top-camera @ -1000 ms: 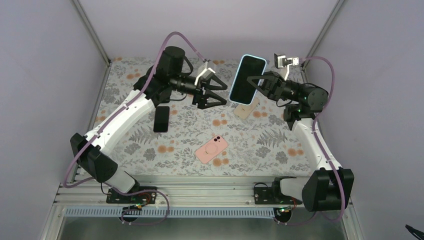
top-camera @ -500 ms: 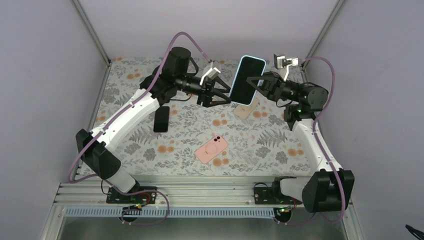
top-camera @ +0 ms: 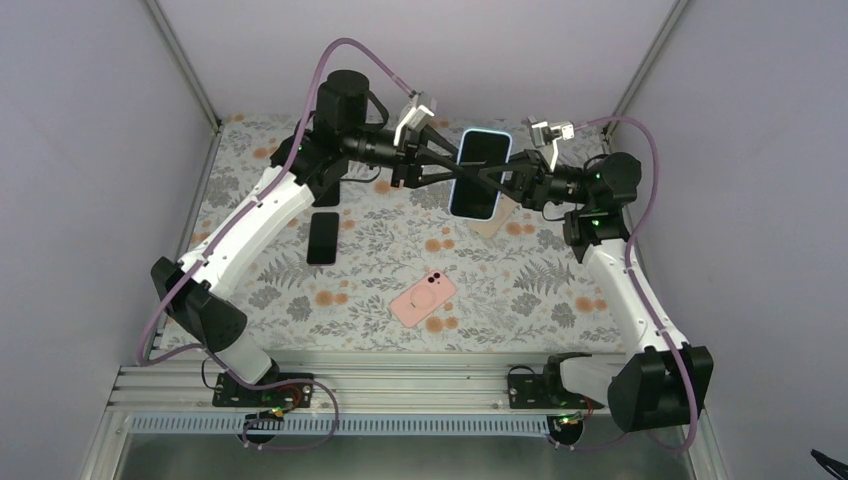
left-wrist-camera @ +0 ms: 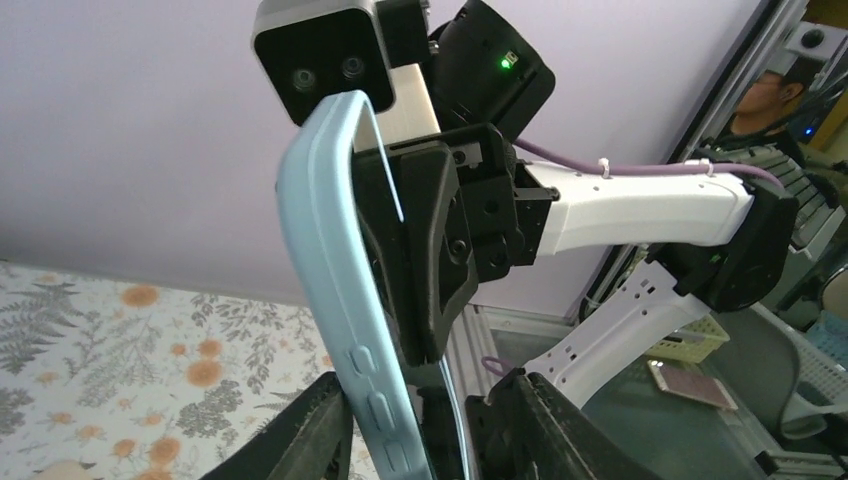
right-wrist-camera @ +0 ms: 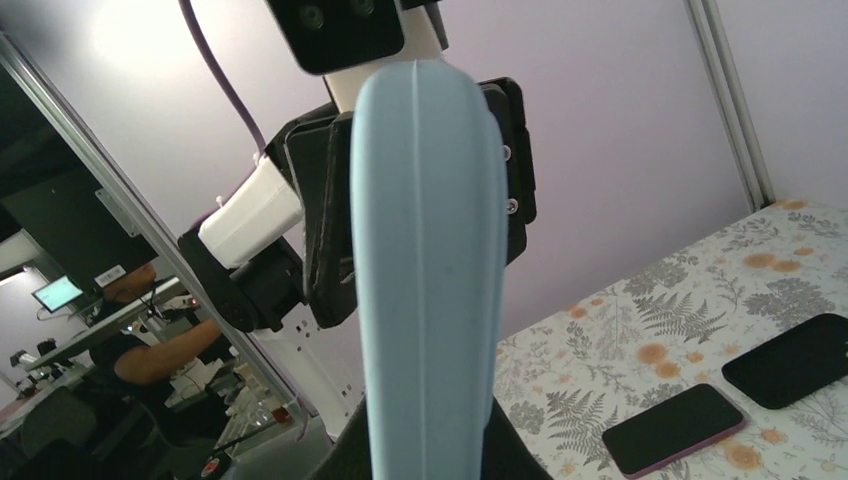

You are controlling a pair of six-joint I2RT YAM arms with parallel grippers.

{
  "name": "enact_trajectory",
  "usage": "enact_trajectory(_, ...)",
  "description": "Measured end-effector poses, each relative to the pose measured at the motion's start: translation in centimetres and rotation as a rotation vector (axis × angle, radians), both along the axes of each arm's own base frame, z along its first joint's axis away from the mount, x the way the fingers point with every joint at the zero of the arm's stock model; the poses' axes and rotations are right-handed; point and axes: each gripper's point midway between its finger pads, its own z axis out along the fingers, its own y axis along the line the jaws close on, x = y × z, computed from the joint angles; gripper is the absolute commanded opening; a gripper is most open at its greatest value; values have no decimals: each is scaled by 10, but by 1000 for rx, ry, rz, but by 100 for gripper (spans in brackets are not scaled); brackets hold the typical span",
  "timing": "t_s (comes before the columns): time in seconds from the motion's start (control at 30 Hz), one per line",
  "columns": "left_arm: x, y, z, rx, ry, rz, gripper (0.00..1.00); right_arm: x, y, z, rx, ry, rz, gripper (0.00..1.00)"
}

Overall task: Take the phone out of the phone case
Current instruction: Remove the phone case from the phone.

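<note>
The finger of my right gripper is across the middle of the phone's screen, so that gripper should grip again nearer the case's far end (top-camera: 503,146), leaving the near corner of the case to my left gripper.
A phone in a light blue case (top-camera: 480,172) is held nearly upright in the air above the back of the table, screen facing the front. My right gripper (top-camera: 508,180) is shut on it from the right; in the right wrist view the case's edge (right-wrist-camera: 430,250) rises between my fingers (right-wrist-camera: 430,455). My left gripper (top-camera: 452,174) reaches in from the left. In the left wrist view its jaws (left-wrist-camera: 420,435) stand open, one on each side of the case's edge (left-wrist-camera: 340,260). The left finger touches the case's back and a small gap shows at the right finger.
On the floral mat lie a black phone (top-camera: 322,237) at the left, a pink case (top-camera: 423,298) in the middle and a beige one (top-camera: 492,222) under the held phone. The right wrist view shows two dark phones (right-wrist-camera: 672,428) (right-wrist-camera: 790,360) on the mat.
My left gripper has moved right until its fingers straddle the cased phone. My right gripper has swung the phone down and to the left, toward the left gripper.
</note>
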Motion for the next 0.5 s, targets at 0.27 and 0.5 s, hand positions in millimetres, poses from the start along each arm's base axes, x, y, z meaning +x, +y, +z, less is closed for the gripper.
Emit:
enact_trajectory(0.27,10,-8,-6,-1,55,-7,28,-3,7,-7,-25,-10,17,4)
enact_trajectory(0.5,13,-10,-7,-1,97,-4,3,-1,9,-15,-41,-11,15,5)
